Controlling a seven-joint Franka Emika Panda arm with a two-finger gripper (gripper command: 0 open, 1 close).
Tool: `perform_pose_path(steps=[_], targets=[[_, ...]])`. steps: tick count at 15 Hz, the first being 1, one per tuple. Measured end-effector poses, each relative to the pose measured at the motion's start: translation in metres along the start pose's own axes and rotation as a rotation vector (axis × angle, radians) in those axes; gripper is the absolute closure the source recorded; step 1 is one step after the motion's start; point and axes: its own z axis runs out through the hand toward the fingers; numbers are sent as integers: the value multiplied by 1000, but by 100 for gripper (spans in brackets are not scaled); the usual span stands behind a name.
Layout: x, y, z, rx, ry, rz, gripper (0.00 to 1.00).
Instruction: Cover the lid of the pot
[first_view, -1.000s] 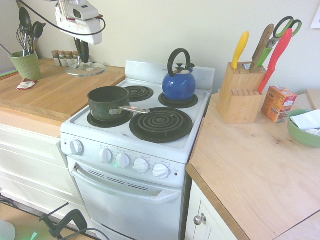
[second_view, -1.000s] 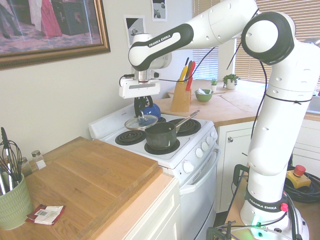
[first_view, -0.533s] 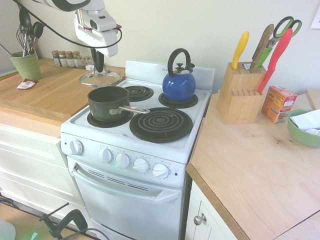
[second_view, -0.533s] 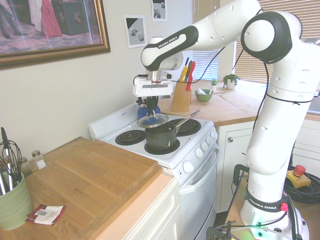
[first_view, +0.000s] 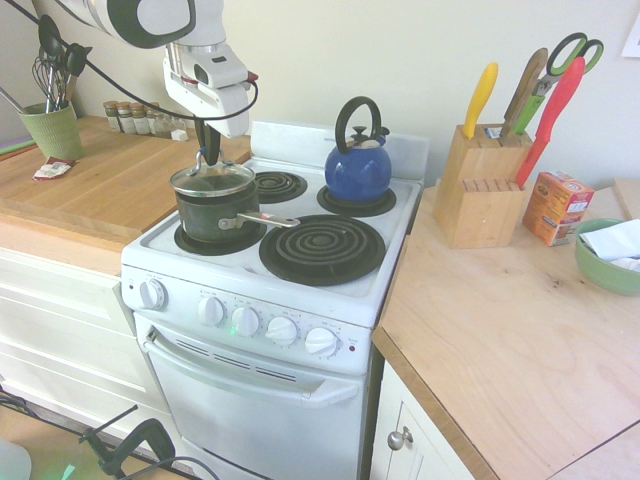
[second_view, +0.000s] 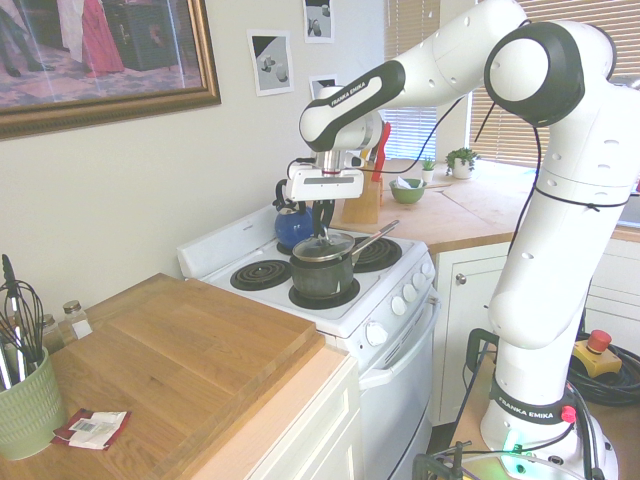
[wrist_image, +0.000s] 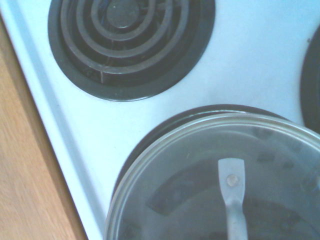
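Observation:
The robot's gripper will release the lid flat on the rim of the pot (second_view: 321, 255), over the front burner of the stove. The lid is now still slightly above the pot's rim, so it needs to be lowered first.
The pot (first_view: 213, 215), a dark saucepan with a long silver handle (first_view: 268, 219), stands on the front left burner of the white stove (first_view: 290, 290). The lid (first_view: 212, 180), clear with a metal rim, hangs level just above the pot's rim; it does not rest there yet. My gripper (first_view: 207, 156) comes straight down and is shut on the lid's arched metal handle. From the other side, the gripper (second_view: 322, 230) stands over the lid (second_view: 323, 247) and pot (second_view: 322, 276). The wrist view looks down through the lid (wrist_image: 200, 165) into the pot.
A blue kettle (first_view: 357, 165) sits on the back right burner. Left of the stove is a wooden counter (first_view: 100, 190) with a green utensil cup (first_view: 52, 130) and spice jars (first_view: 130, 115). On the right counter are a knife block (first_view: 480, 185), an orange box (first_view: 555, 207) and a green bowl (first_view: 605, 262).
My gripper has carried the lid from above the left counter over to the stove and lowered it to just above the pot's rim. The pot has not moved.

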Motion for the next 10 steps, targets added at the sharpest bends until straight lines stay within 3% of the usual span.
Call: perform_pose_path(steps=[10], targets=[[-1,-7,19,-9,4,-9,100]])
